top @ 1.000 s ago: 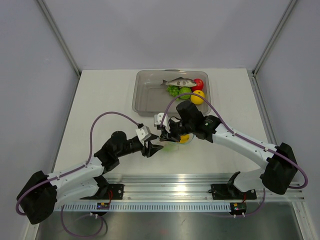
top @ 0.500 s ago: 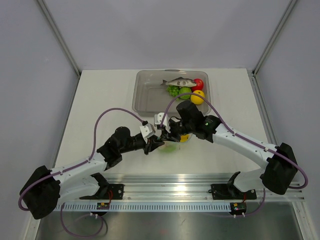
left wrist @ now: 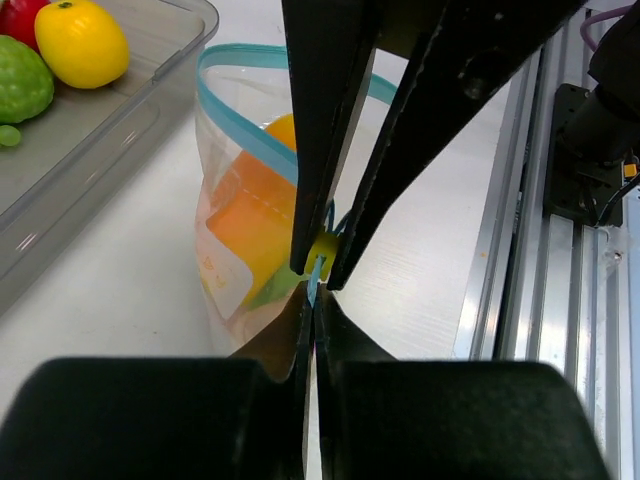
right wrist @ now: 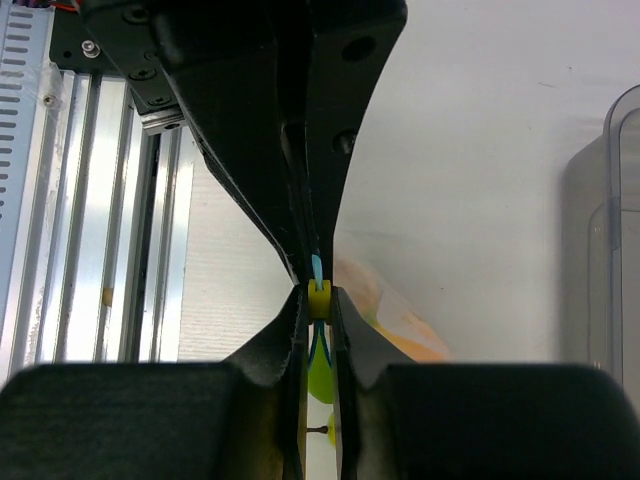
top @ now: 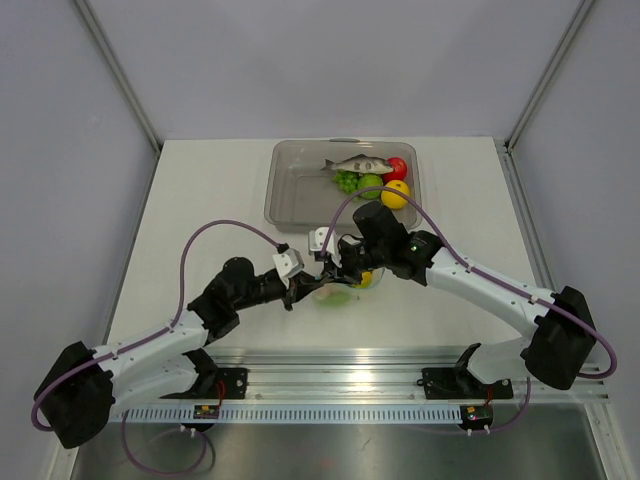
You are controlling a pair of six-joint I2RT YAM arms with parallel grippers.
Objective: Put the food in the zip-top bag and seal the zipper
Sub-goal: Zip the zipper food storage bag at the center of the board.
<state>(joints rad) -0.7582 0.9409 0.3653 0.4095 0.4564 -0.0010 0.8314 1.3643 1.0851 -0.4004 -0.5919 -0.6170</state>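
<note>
Next, I let go of the zip-top bag with my right gripper on the table [top: 348,293] between the grey tray and the aluminium rail.
The zip-top bag [top: 343,294] stands between both grippers, near the table's front. In the left wrist view the bag [left wrist: 225,255] holds orange food [left wrist: 262,205], and its light blue zipper [left wrist: 236,128] loops open at the far side. My left gripper [left wrist: 312,296] is shut on the near end of the zipper strip. My right gripper [right wrist: 318,298] is shut on the zipper's yellow slider [right wrist: 318,296], right beside the left fingertips. A green food piece [right wrist: 320,375] shows inside the bag below the slider. From above, the left gripper [top: 304,288] and right gripper [top: 333,272] meet tip to tip.
A clear grey tray [top: 285,200] stands behind the bag with a toy fish [top: 358,163], green fruit [top: 370,183], a yellow fruit [top: 396,194] and a red one [top: 398,168]. The aluminium rail [left wrist: 585,290] runs along the table's near edge.
My left gripper has moved in to the bag's edge and closed from open onto the zipper strip. The right gripper has kept its hold on the slider.
</note>
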